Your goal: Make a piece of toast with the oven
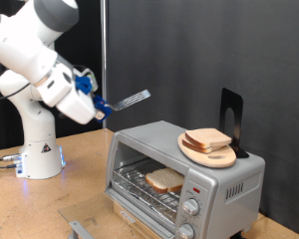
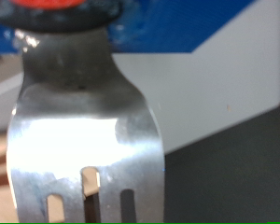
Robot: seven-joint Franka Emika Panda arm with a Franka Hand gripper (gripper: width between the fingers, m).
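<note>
The metal spatula, now up in the air beside the oven, will be released by my gripper on the bare oven top beside the round wooden plate (image 1: 171, 128) (image 2: 219, 95), close to the back edge.
The silver oven (image 1: 221, 187) stands at the exterior view's right with its glass door (image 1: 138, 211) folded down. One piece of toast (image 1: 165, 180) lies on the wire rack inside. Two more slices lie on a round wooden plate (image 1: 225, 158) on the oven's top. My gripper (image 1: 97, 107), with blue fingers (image 1: 84, 88), is up in the air to the left of the oven and is shut on the handle of a metal spatula (image 1: 134, 99). The spatula's slotted blade points towards the plate. In the wrist view the spatula (image 2: 84, 140) fills most of the picture below the gripper (image 2: 70, 33).
A black stand (image 1: 231, 112) rises behind the plate on the oven's top. The arm's white base (image 1: 40, 154) stands on the wooden table (image 1: 50, 204) at the left. The metal handle of the oven's door shows at the picture's front edge. A dark curtain hangs behind.
</note>
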